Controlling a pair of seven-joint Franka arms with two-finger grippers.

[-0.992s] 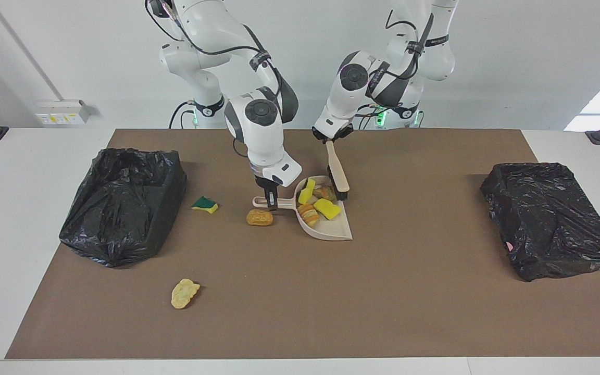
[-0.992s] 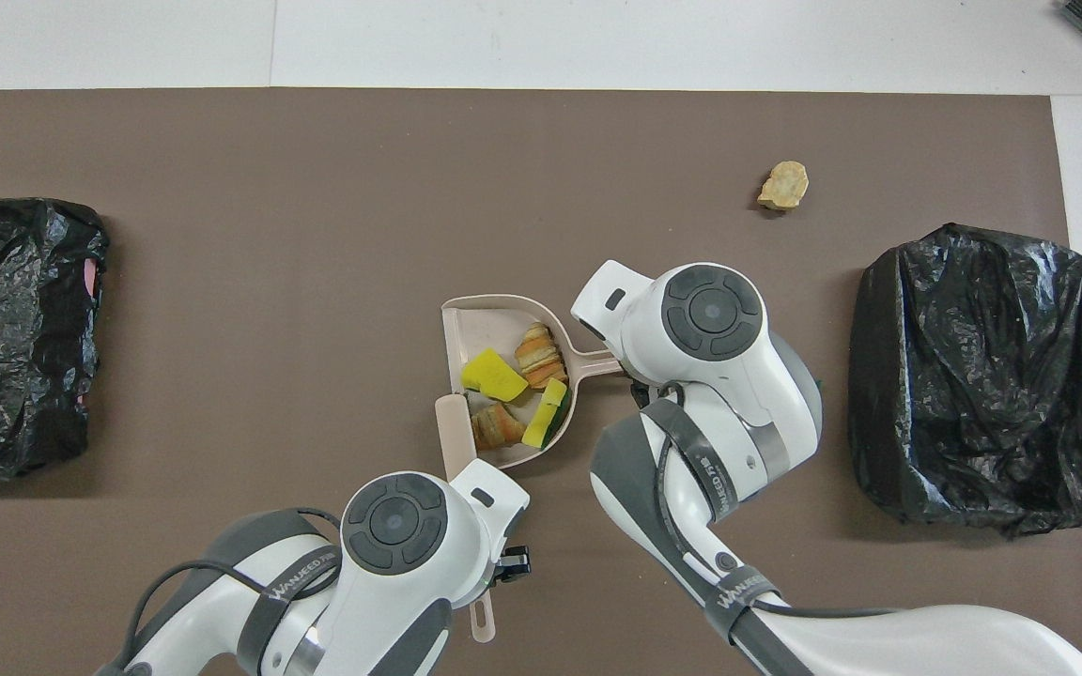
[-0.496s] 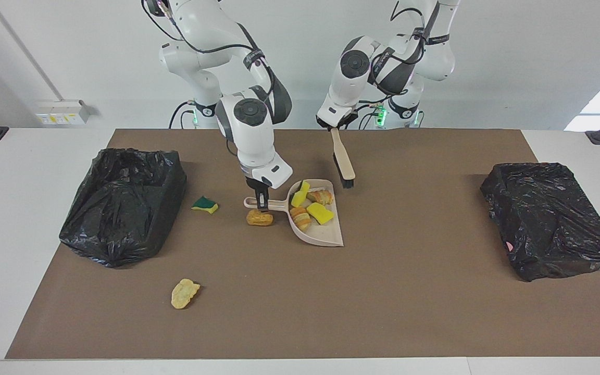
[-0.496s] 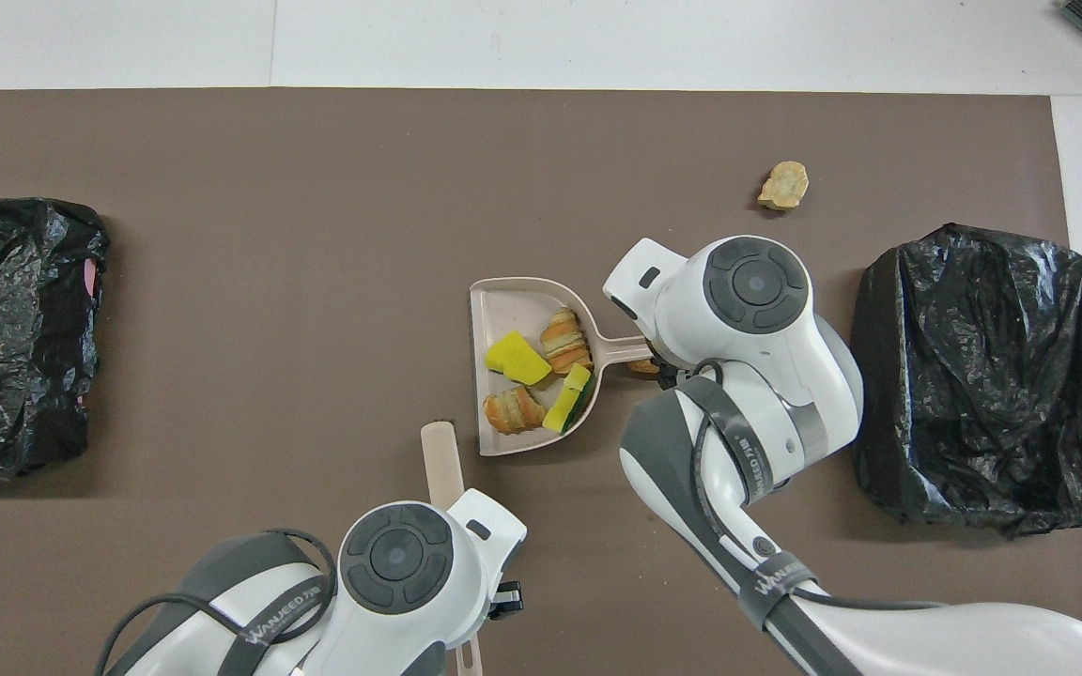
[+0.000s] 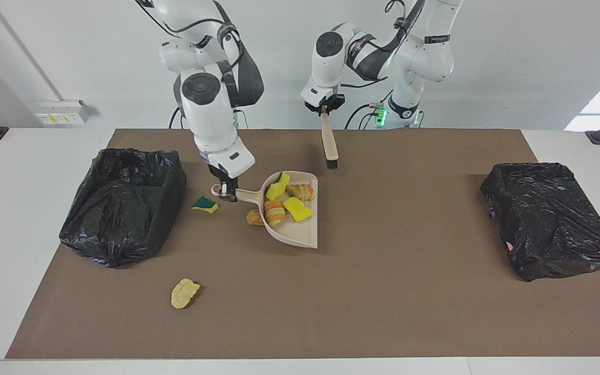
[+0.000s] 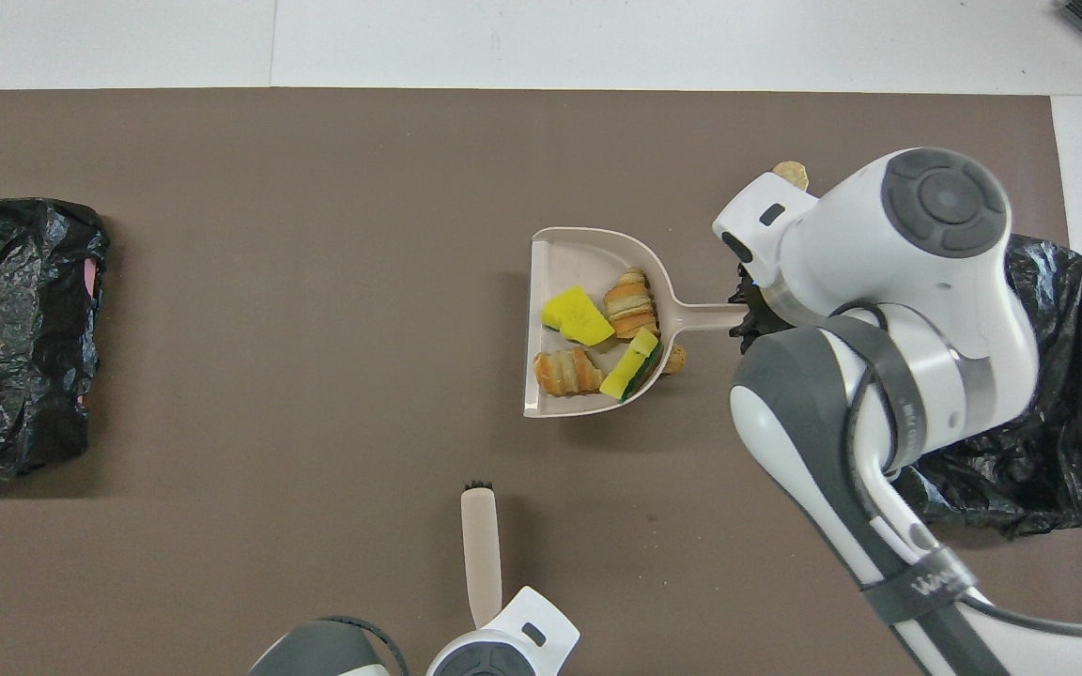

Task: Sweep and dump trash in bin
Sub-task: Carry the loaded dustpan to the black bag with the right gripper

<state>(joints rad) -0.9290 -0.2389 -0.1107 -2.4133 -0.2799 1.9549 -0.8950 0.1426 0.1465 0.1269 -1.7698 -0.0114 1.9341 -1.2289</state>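
Note:
The brush will go down on the bare brown mat [image 6: 505,588] near the mat's front edge, where I should put it with my left gripper.
My right gripper [image 5: 227,190] is shut on the handle of the beige dustpan [image 5: 300,235] and holds it well above the mat. It also shows in the overhead view [image 6: 749,315], with the dustpan [image 6: 588,261]. Several trash scraps lie in the pan: a yellow sponge bit [image 5: 298,209], two bread-like lumps [image 5: 303,191], and a green-and-yellow piece [image 5: 278,186]. An orange nugget [image 5: 252,217] lies on the mat, partly under the pan. A green-and-yellow sponge [image 5: 205,204] and a pale nugget [image 5: 184,293] lie loose. My left gripper [image 5: 325,108] is shut on the brush [image 5: 329,141], raised over the mat.
A bin lined with a black bag [image 5: 123,205] stands at the right arm's end of the table, beside the loose green sponge. A second black-bagged bin [image 5: 550,219] stands at the left arm's end. A brown mat [image 5: 383,302] covers the table.
My right gripper lifted the loaded dustpan and carried it toward the bin at the right arm's end. My left gripper raised the brush off the pan and drew it back toward the robots.

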